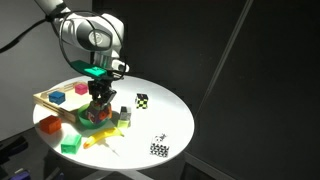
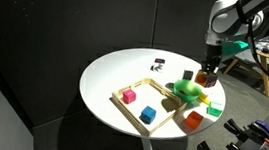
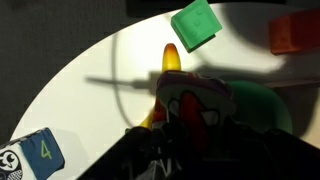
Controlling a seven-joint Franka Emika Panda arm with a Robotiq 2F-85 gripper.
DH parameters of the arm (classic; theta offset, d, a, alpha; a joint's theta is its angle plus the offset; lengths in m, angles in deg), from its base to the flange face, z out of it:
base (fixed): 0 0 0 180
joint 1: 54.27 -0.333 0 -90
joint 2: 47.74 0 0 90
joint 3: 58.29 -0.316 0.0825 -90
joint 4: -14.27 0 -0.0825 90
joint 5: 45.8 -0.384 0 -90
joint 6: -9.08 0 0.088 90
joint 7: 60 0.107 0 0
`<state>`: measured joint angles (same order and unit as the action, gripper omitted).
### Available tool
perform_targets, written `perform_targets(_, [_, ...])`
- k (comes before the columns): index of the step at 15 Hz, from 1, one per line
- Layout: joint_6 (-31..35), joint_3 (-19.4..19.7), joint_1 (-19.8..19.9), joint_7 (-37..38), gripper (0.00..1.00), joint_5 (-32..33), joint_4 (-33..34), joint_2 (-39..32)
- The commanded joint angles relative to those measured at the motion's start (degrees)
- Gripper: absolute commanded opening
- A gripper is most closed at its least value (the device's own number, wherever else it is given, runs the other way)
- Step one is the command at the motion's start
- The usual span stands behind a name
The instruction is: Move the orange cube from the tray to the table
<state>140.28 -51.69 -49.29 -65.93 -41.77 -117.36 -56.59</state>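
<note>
Next, I let go of the colourful picture cube with my gripper between the yellow piece and the checkered cube [image 1: 130, 143] [image 3: 95, 112] near the edge of the table.
My gripper [image 2: 207, 79] hangs low over the white table [image 2: 114, 78], beside the green bowl [image 2: 185, 88] and away from the wooden tray [image 2: 129, 110]. A cube with a colourful picture on it sits between the fingers. In the wrist view the cube [image 3: 192, 105] shows red between the dark jaws [image 3: 195, 125], above the table. In an exterior view the gripper [image 1: 98, 102] overlaps the bowl [image 1: 88, 122]. The tray [image 1: 40, 100] holds a pink cube [image 1: 57, 98] and a blue cube [image 1: 80, 88]. No orange cube shows in it.
An orange-red block [image 2: 192, 120], a green block [image 3: 195, 25], a banana and a soft cube with a blue numbered side [image 3: 40, 155] lie near the bowl. Checkered cubes [image 1: 141, 99] [image 1: 158, 148] stand further out. The table edge is close by.
</note>
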Motion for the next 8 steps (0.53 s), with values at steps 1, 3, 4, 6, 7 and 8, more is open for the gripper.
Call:
perform_targets(1, [-0.39,0.63,1.77,-0.39,0.16,-0.75,1.05,0.00])
perform_targets(3, [-0.03,1.14,2.74,-0.36,0.16,-1.32,1.41,-0.13])
perform_targets(4, [0.18,1.41,3.19,-0.38,0.16,-1.59,1.59,-0.22])
perform_targets(6, [0.65,1.99,4.24,-0.46,0.16,-2.71,2.17,-0.45])
perform_targets(7, [1.16,2.26,4.73,-0.53,0.16,-3.53,2.43,-0.55])
perform_targets(8, [1.60,2.53,5.18,-0.47,0.16,-4.20,2.77,-0.74])
